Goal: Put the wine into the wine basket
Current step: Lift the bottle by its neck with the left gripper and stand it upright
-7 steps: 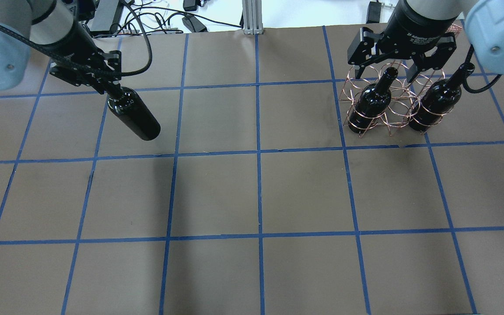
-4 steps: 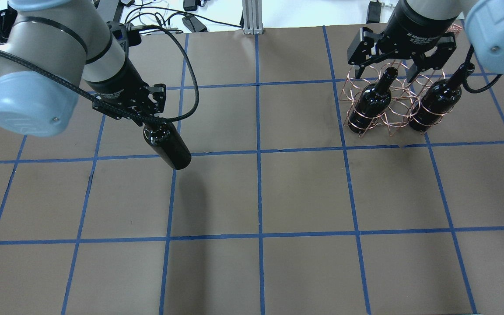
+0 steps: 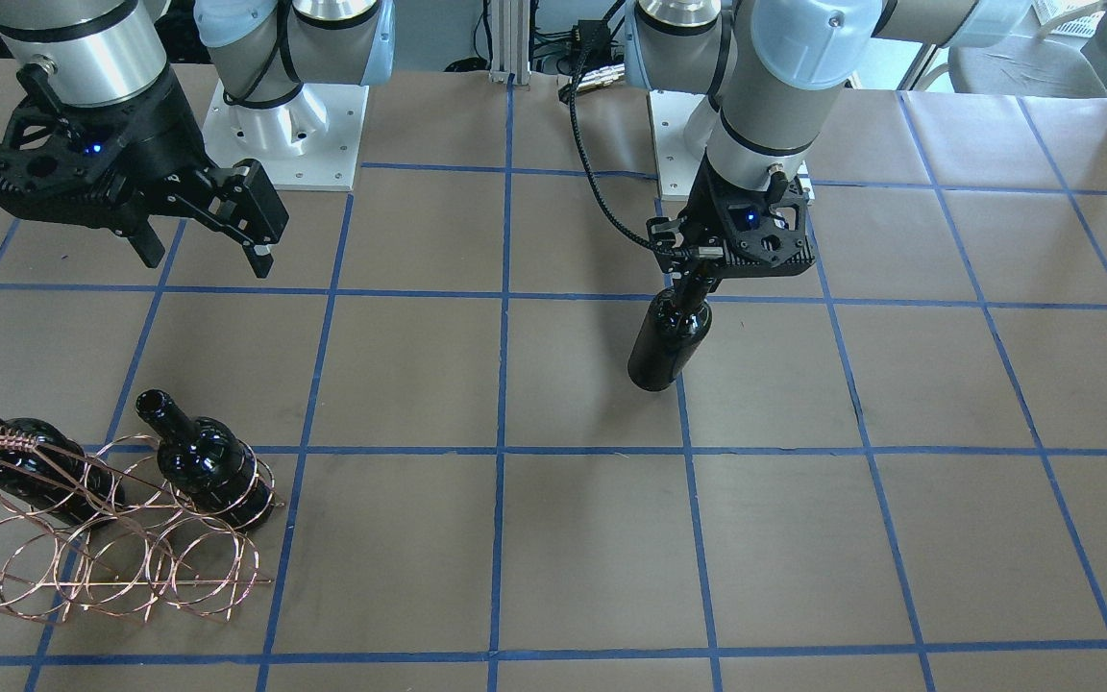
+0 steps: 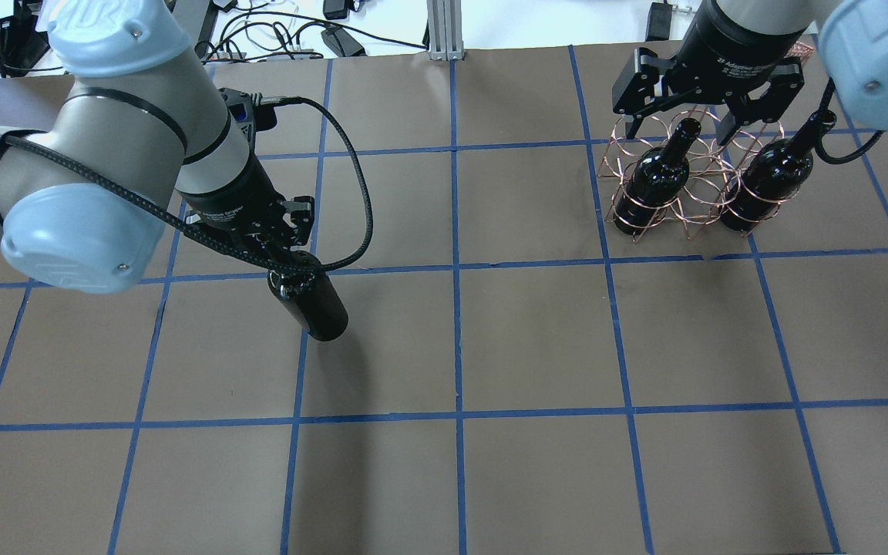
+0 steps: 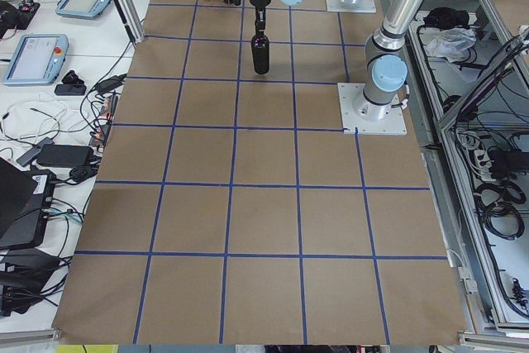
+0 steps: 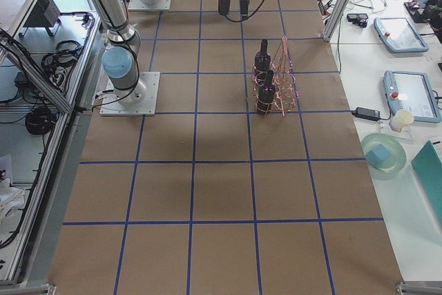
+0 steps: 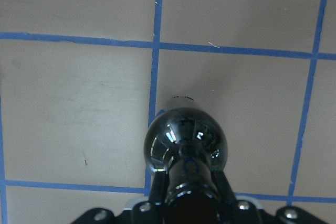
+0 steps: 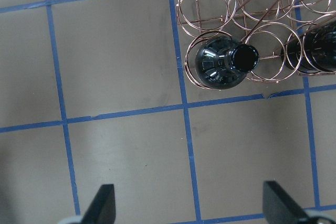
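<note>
The black wine bottle, now hanging base-down over the table, will go down on the table (image 3: 649, 348) (image 7: 179, 139), close beside the blue tape line under my left gripper.
My left gripper (image 4: 284, 258) is shut on the neck of a glossy black wine bottle (image 4: 311, 307), which hangs base-down over the table left of centre. It also shows in the front view (image 3: 669, 338) and the left wrist view (image 7: 186, 140). The copper wire wine basket (image 4: 684, 202) stands at the far right and holds two more black bottles, one (image 4: 658, 176) in its left end and one (image 4: 771, 177) in its right end. The hoops between them are empty. My right gripper (image 4: 683, 129) hangs open and empty above the basket (image 8: 252, 24).
Brown table surface with a blue tape grid (image 4: 455, 339). Cables and power bricks (image 4: 313, 35) lie beyond the far edge, with an aluminium post (image 4: 442, 27) at the middle. The arm bases (image 3: 284, 125) stand on the robot's side.
My left arm has carried the bottle from the far left toward the middle and nearer to the robot. The right arm, the basket and its two bottles have not moved.
</note>
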{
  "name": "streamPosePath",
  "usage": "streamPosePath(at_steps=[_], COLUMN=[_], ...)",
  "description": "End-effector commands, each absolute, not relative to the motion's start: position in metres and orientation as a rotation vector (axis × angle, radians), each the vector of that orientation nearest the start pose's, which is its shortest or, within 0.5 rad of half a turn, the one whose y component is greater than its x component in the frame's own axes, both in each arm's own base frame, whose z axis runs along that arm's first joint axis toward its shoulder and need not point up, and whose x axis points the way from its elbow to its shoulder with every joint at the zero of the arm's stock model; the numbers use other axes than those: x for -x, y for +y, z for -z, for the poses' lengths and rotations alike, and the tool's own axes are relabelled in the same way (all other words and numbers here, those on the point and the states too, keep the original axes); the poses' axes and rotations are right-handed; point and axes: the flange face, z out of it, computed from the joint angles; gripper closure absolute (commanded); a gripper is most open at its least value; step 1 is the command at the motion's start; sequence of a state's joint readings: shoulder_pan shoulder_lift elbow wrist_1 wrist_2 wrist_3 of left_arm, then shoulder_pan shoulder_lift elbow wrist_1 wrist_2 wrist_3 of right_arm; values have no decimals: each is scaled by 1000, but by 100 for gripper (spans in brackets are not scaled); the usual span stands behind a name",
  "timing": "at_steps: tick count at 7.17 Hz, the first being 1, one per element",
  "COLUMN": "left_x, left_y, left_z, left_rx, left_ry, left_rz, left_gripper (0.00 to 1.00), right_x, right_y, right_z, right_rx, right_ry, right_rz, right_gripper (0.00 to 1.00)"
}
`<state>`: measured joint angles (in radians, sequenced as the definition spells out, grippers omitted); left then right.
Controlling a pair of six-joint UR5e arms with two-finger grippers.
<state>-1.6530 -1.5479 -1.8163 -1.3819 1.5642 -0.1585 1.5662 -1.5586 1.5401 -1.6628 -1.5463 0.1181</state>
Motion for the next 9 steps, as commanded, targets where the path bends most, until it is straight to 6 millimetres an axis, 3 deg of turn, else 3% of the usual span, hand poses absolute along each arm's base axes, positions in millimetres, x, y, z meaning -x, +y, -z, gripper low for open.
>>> streamPosePath(at_steps=[1,7,8,9], left_x=[172,172,172,172], left_y=[-449,-448,-449,-448], left_z=[-392,-380,-383,-386], left_rx=[111,87,90,90], left_ry=[3136,3127,3129,3133], left_rz=[-121,-212,-202,-196], left_gripper=[100,100,77,28], right_x=[-133,-133,-134,-133], right_y=[-508,-506,-507,-507], right_z=[-507,-509,-509,-508], right_rx=[-188,-191,-193,-191], right_ry=[3101,3103,3098,3100], right_rz=[169,177,178,176], right_gripper=[0,0,0,0])
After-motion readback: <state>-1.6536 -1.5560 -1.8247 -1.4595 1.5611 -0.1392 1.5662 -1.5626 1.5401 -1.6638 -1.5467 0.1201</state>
